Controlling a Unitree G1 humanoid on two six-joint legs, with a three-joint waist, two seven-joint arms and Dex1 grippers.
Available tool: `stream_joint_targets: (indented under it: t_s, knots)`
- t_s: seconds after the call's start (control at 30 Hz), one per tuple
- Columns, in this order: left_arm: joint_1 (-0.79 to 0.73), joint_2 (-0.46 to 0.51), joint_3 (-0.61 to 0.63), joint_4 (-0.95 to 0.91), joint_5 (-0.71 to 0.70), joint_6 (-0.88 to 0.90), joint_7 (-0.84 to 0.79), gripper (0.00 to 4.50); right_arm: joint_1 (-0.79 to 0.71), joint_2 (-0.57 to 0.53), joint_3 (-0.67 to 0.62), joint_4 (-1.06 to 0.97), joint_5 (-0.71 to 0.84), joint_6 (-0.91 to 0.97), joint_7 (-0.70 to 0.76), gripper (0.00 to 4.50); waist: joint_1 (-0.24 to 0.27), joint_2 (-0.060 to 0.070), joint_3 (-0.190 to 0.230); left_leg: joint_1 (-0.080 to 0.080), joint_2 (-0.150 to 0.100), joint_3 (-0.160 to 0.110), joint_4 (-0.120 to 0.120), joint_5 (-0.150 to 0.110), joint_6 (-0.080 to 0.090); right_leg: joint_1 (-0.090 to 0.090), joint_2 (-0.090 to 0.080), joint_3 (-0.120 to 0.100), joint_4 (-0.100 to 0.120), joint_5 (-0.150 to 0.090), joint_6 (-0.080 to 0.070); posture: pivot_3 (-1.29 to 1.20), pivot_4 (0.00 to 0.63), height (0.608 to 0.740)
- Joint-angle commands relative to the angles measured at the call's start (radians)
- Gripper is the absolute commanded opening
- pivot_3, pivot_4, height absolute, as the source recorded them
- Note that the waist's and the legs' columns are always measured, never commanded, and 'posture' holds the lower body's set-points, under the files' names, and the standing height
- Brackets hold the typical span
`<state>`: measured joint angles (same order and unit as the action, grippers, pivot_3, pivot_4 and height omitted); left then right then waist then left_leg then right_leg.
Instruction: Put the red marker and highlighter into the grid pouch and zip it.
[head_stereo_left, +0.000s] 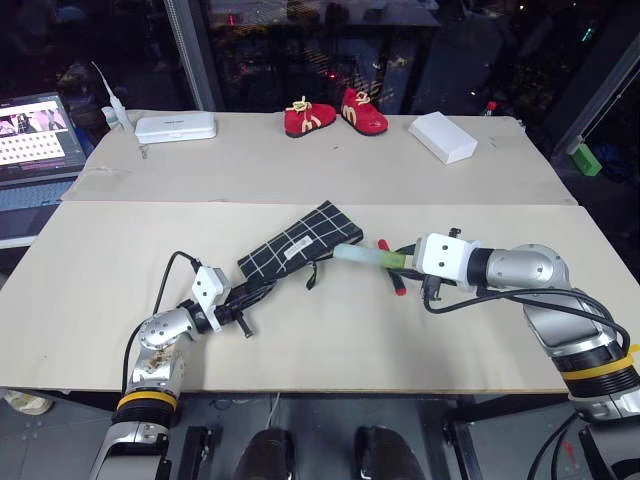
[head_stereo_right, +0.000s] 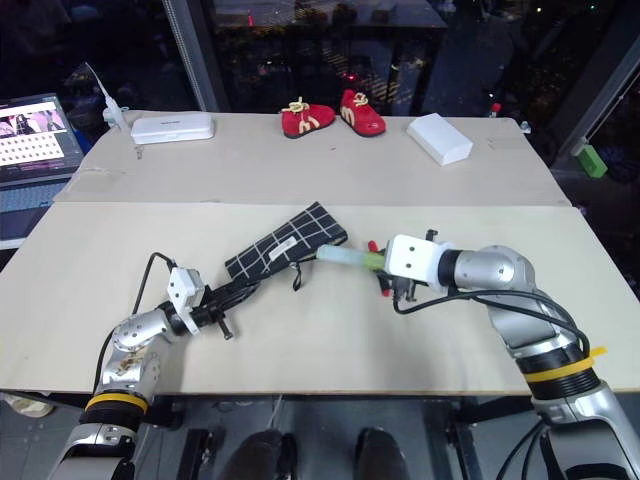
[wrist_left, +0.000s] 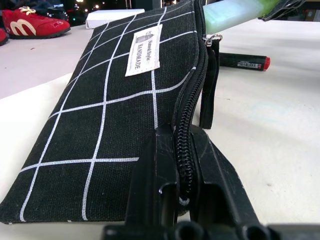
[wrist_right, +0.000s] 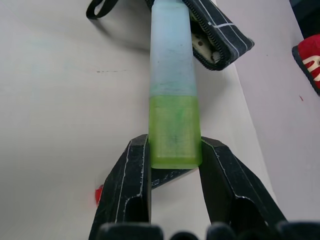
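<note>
Next, my right gripper lets go of the highlighter inside the grid pouch's open zipper edge (head_stereo_left: 311, 258), just below the white label.
The grid pouch (head_stereo_left: 300, 240), black with thin white lines and a white label (wrist_left: 142, 50), lies slanted mid-table. My left gripper (head_stereo_left: 256, 290) is shut on the zipper edge at the pouch's near end, seen close in the left wrist view (wrist_left: 182, 165). My right gripper (wrist_right: 175, 150) is shut on the green end of the highlighter (head_stereo_left: 365, 257). The highlighter's pale tip sits at the pouch's open far end (wrist_right: 212, 47). The red marker (wrist_left: 245, 61) lies on the table under the right gripper (head_stereo_left: 405, 260), partly hidden by it.
At the back of the table stand a pair of red shoes (head_stereo_left: 335, 115), a white box (head_stereo_left: 442, 136) and a white case (head_stereo_left: 175, 127). A laptop (head_stereo_left: 35, 135) sits at the far left. A green block (head_stereo_left: 585, 158) lies off the right edge.
</note>
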<state>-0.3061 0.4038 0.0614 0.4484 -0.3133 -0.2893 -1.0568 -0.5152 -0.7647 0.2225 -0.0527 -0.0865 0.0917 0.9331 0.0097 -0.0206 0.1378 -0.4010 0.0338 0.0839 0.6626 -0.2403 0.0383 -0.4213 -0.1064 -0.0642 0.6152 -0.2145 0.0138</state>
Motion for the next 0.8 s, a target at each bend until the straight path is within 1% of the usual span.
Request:
stream_joint_targets:
  t_s: [0.03,0.2,0.4,0.63,0.8]
  knots:
    - [-0.01,0.007,-0.007,-0.015,0.001,-0.021,-0.02,0.0,-0.052,0.013,0.012,0.018,-0.051,0.012,-0.018,1.0,0.0,0.0,0.0,0.0,0.0,0.0,0.0,0.0,0.0,0.0,0.0,0.0,0.0,0.0,0.0,0.0,0.15,0.74]
    - [-0.026,0.006,-0.014,-0.007,0.003,-0.016,-0.031,0.0,-0.162,0.109,0.047,0.071,-0.114,0.14,-0.073,1.0,-0.006,0.0,0.0,0.0,0.0,0.001,0.0,0.0,0.0,0.0,0.0,0.0,0.001,0.0,0.0,0.0,0.15,0.74]
    - [-0.031,0.009,-0.02,-0.011,0.002,-0.008,-0.036,0.0,-0.203,0.176,0.097,0.064,-0.139,0.111,-0.069,1.0,-0.007,0.0,0.0,-0.001,0.0,0.0,0.0,0.0,-0.001,-0.001,0.0,-0.001,0.002,0.0,0.0,0.0,0.15,0.74]
    - [-0.036,0.012,-0.026,-0.028,0.0,0.008,-0.04,0.0,-0.198,0.209,0.189,0.066,-0.212,0.048,-0.067,1.0,-0.008,0.0,0.0,-0.001,0.0,0.0,0.0,0.0,-0.001,-0.001,0.0,-0.001,0.002,0.0,0.0,0.0,0.15,0.74]
    - [-0.029,0.005,-0.036,-0.048,-0.003,0.02,-0.039,0.0,-0.196,0.266,0.216,0.067,-0.248,0.047,-0.092,1.0,-0.015,0.0,0.0,0.0,0.0,0.001,0.0,0.001,-0.001,-0.001,0.0,-0.001,0.003,0.0,0.0,0.0,0.15,0.74]
